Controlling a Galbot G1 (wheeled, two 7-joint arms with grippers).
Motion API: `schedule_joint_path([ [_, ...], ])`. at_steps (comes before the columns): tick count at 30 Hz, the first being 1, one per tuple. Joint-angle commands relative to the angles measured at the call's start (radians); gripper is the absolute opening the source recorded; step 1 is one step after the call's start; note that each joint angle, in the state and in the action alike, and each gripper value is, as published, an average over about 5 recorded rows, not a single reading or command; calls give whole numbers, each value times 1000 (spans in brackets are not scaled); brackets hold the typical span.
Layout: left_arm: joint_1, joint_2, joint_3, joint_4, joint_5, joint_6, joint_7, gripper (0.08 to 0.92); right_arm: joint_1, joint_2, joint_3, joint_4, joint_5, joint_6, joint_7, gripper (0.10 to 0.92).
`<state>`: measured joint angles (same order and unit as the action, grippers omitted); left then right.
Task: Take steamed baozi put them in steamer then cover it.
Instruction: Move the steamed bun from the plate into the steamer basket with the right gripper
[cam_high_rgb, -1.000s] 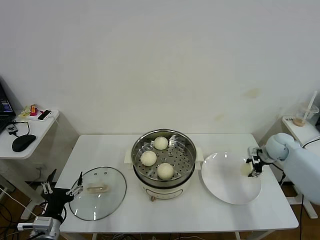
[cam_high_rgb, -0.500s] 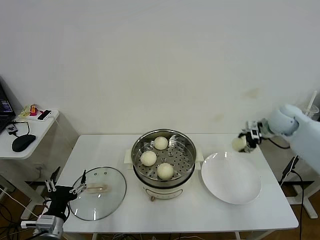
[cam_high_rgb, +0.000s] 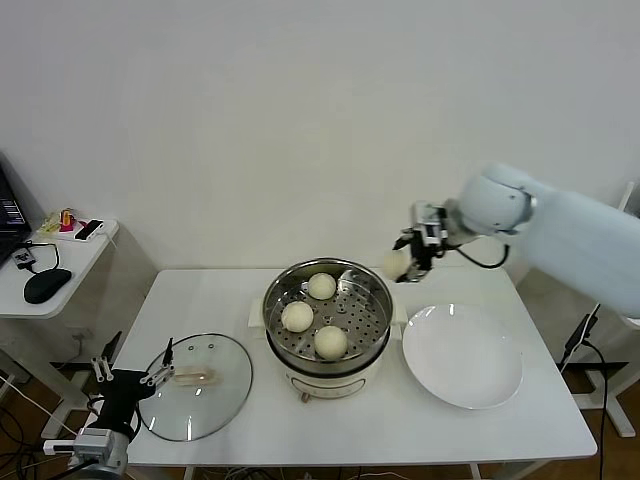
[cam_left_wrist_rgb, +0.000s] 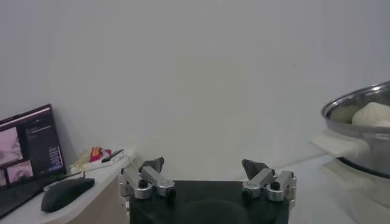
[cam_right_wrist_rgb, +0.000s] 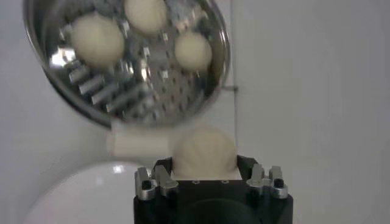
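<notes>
My right gripper holds the baozi now. It will release it on the bare tray (cam_high_rgb: 348, 307) (cam_right_wrist_rgb: 154, 75) between the back baozi and the front baozi, on the plate side.
The steel steamer (cam_high_rgb: 328, 345) on its white base stands mid-table with three cream baozi (cam_high_rgb: 297, 317) on its perforated tray. My right gripper (cam_high_rgb: 405, 264) is shut on a fourth baozi (cam_high_rgb: 395, 264), held in the air just past the steamer's right rim; it also shows in the right wrist view (cam_right_wrist_rgb: 204, 154), with the steamer (cam_right_wrist_rgb: 183, 103) beyond. The glass cover (cam_high_rgb: 195, 386) with its cream handle lies flat on the table left of the steamer. My left gripper (cam_high_rgb: 128, 381) is open, low at the table's front-left corner beside the cover; it shows open in the left wrist view (cam_left_wrist_rgb: 203, 169).
A flat white plate (cam_high_rgb: 462, 355) lies bare to the right of the steamer. A side desk (cam_high_rgb: 60, 262) with a black mouse and small items stands at the far left. The white wall is close behind the table.
My right gripper lifted the baozi off the plate and carried it up and left to beside the steamer's right rim. The left gripper shifted only slightly.
</notes>
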<state>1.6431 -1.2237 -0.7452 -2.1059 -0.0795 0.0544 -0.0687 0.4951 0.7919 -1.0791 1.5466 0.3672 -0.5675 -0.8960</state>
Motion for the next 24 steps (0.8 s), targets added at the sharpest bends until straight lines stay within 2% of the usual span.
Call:
schedule_joint_path([
  [1, -2, -2, -1, 2, 1, 0, 0, 823, -6, 190, -109, -53, 146, -103, 99, 662],
  [12, -6, -2, -6, 16, -1, -2, 0, 823, -142, 256, -76, -176, 56, -106, 110, 662],
  [24, -11, -4, -3, 23, -3, -4, 0, 823, -173, 267, -59, -206, 10, -106, 111, 662],
])
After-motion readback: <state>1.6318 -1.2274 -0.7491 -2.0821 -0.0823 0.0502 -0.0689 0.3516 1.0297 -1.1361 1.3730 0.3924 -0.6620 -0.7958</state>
